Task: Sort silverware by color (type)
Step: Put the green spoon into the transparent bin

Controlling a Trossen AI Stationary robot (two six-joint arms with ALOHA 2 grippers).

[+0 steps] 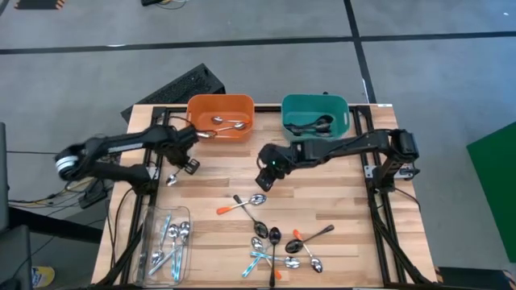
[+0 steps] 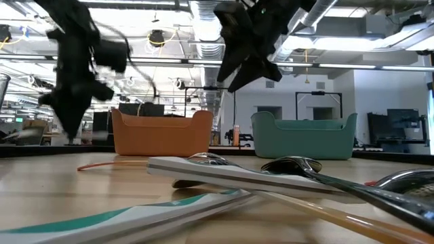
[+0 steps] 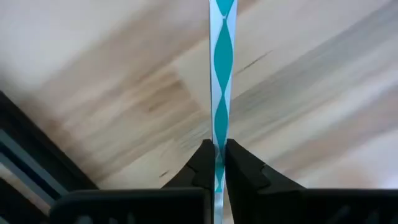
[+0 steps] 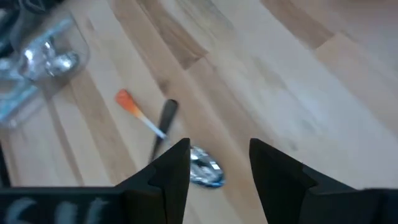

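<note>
Next, my left gripper lets go of the patterned spoon on top of the light-blue spoons in the clear tray (image 1: 166, 242).
My left gripper (image 1: 182, 169) (image 3: 216, 155) hangs over the table's left part, in front of the orange bin (image 1: 220, 118), shut on a spoon with a teal-and-white patterned handle (image 3: 222, 68) (image 1: 172, 180). My right gripper (image 1: 264, 179) (image 4: 219, 163) is open above the table's middle. Just below it lie an orange-handled spoon (image 4: 142, 115) (image 1: 236, 206) and a dark spoon (image 4: 163, 121). More spoons lie in a heap (image 1: 282, 248) near the front edge. Light-blue spoons rest in a clear tray (image 1: 169, 242). My left gripper pinches the patterned handle (image 3: 219, 134) between its two fingers. The handle runs along the fingers and sticks out straight past their tips. The spoon is lifted clear of the wood; its bowl end lies outside the wrist view.
The orange bin holds metal-bowled spoons (image 1: 228, 124); a teal bin (image 1: 314, 118) beside it at the far edge holds dark spoons. Bare wood lies between the bins and the heap. In the low view, spoon handles (image 2: 224, 173) lie close to the camera.
</note>
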